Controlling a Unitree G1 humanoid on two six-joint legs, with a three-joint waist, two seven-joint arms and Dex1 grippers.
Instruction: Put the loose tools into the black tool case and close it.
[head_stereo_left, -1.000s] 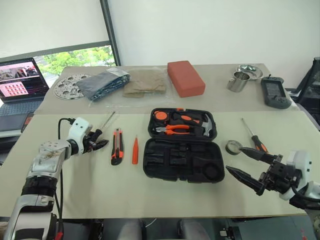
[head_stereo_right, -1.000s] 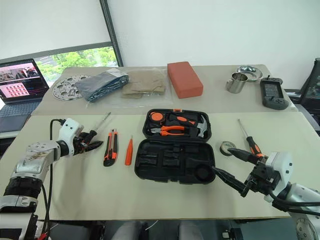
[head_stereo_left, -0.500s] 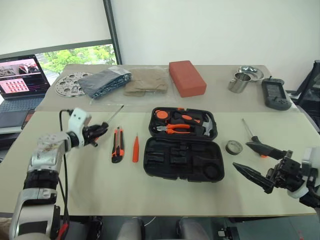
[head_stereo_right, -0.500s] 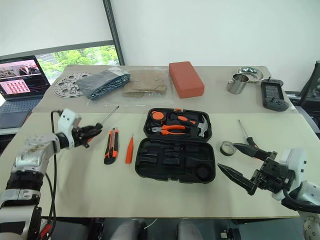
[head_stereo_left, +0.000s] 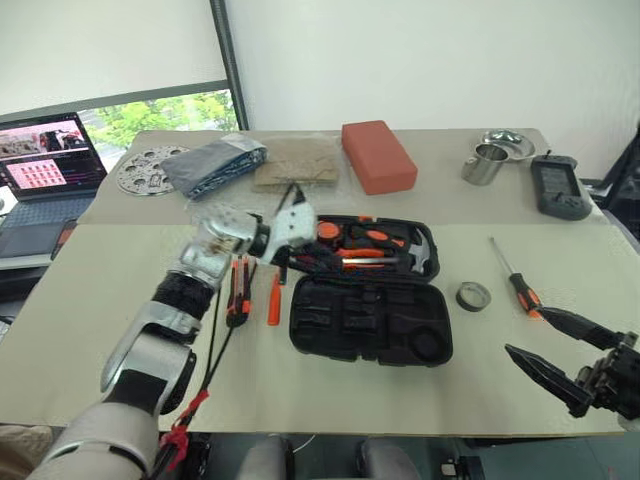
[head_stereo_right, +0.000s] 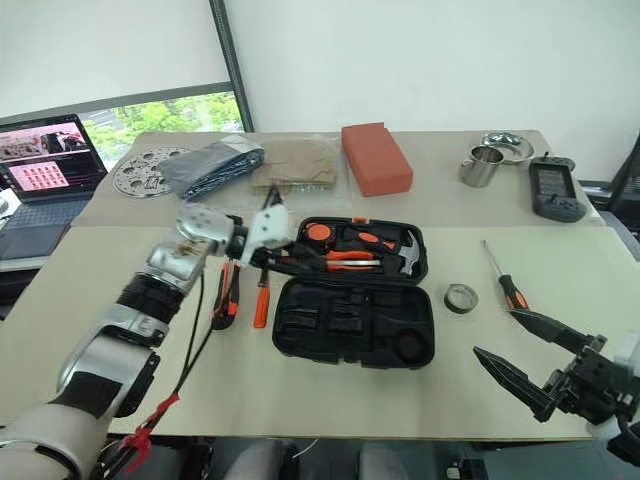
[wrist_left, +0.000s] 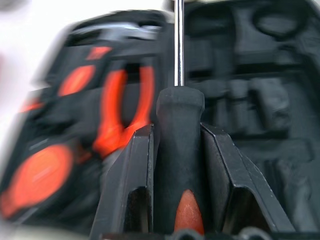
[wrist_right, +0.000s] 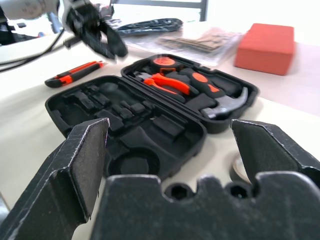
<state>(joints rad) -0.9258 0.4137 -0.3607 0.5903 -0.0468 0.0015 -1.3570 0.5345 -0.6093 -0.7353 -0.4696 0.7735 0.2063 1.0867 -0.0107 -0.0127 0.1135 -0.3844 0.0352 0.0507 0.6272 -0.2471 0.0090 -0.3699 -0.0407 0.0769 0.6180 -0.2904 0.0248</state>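
Next, my left gripper lets go of the black-and-orange screwdriver in the near half of the black tool case (head_stereo_left: 359, 286) (wrist_left: 207, 82), so that it lies along the hinge.
The black tool case (head_stereo_left: 345, 335) lies open mid-table, with pliers and a hammer in its far half. My left gripper (wrist_left: 176, 132) is shut on a black-and-orange screwdriver (wrist_left: 179, 115), held over the case's left edge (head_stereo_right: 262, 245). Just left of the case lie an orange-and-black utility knife (head_stereo_left: 238, 290) and a slim orange tool (head_stereo_left: 273, 298). To the right of the case sit a small tape roll (head_stereo_left: 472, 296) and a second screwdriver (head_stereo_left: 515, 280). Near the front right corner my right gripper (head_stereo_left: 523, 332) stands open and empty.
Along the back are a red block (head_stereo_left: 378, 155), a metal cup (head_stereo_left: 485, 163), a bowl (head_stereo_left: 505, 140), a black handheld device (head_stereo_left: 555, 187), bagged cloth (head_stereo_left: 215, 165), a tan packet (head_stereo_left: 295, 165) and a metal disc (head_stereo_left: 145, 170). A laptop (head_stereo_left: 45, 165) sits far left.
My left gripper closed on the screwdriver at the left, lifted it and swung right to the case. The right gripper drew back toward the front right corner.
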